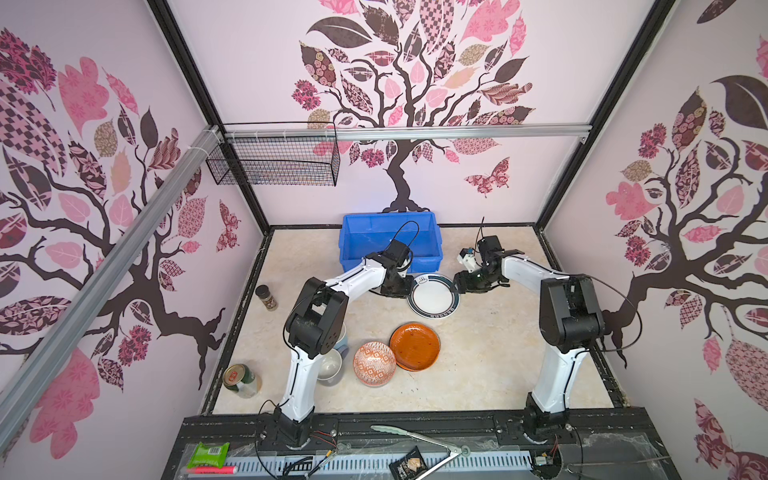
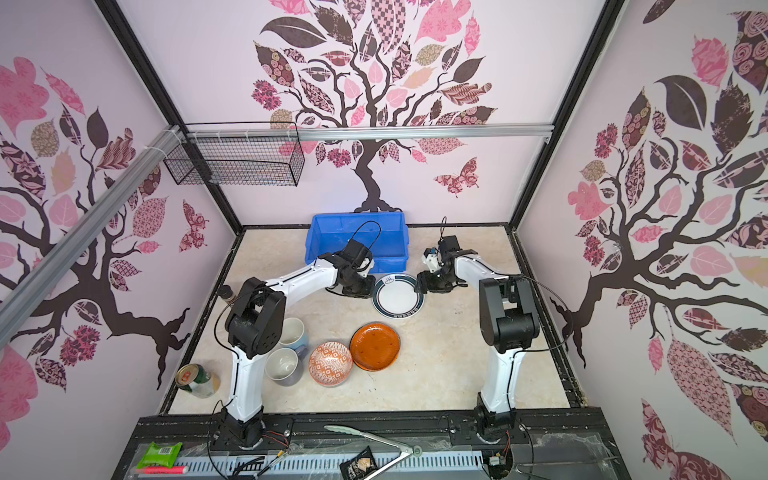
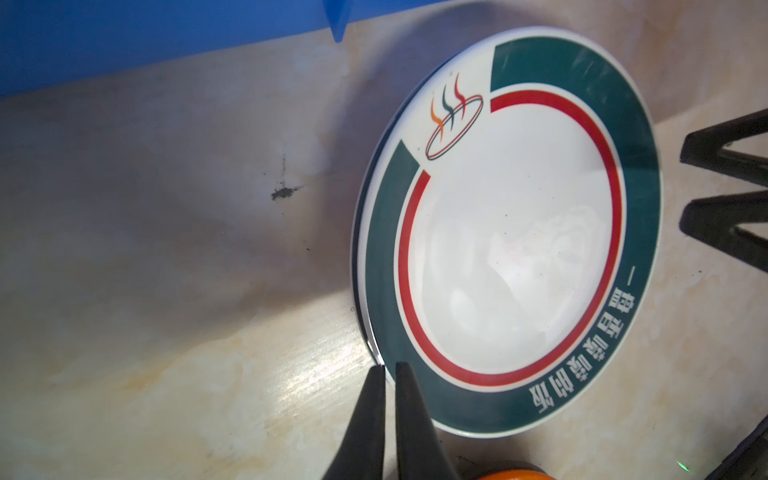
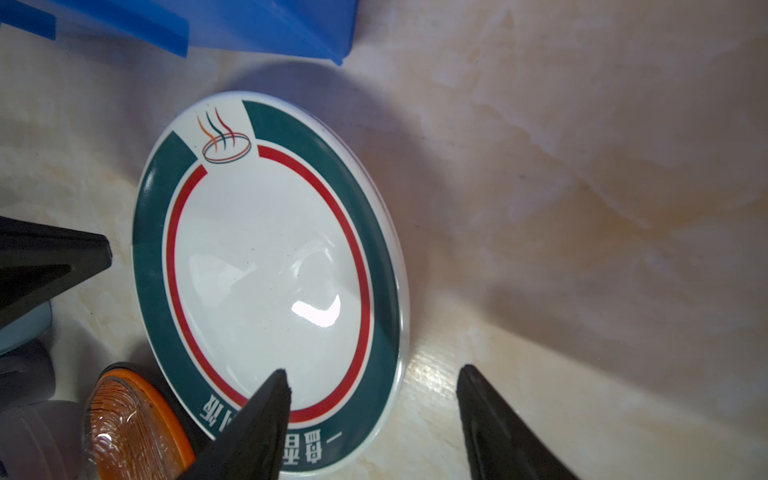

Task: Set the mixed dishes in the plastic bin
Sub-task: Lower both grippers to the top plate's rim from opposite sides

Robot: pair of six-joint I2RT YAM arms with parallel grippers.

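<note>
Next, I will lift one side of the white plate with my left gripper, as the white plate's rim sits close over another plate, and then my right gripper will pinch only the white plate's opposite rim [image 4: 399, 316].
A white plate with a dark-green rim [image 1: 433, 296] [image 2: 397, 296] lies on top of another plate on the table just in front of the blue plastic bin [image 1: 388, 217] [image 2: 357, 217]. My left gripper [image 1: 406, 287] [image 3: 390, 365] is shut, its tips at the plate's [image 3: 511, 249] left rim; I cannot tell whether they pinch it. My right gripper [image 1: 457, 286] [image 4: 375, 370] is open across the right rim, one finger over the plate [image 4: 266, 270] and one over the table. Nearer the front sit an orange plate [image 1: 414, 346], a patterned bowl [image 1: 374, 363] and two pale-blue mugs [image 2: 293, 330] [image 2: 284, 365].
A spice jar [image 1: 266, 297] and a green can [image 1: 241, 380] stand along the left edge. A black wire basket [image 1: 274, 160] hangs on the back wall. Tongs [image 1: 415, 438] and packets lie on the front ledge. Walls close in three sides.
</note>
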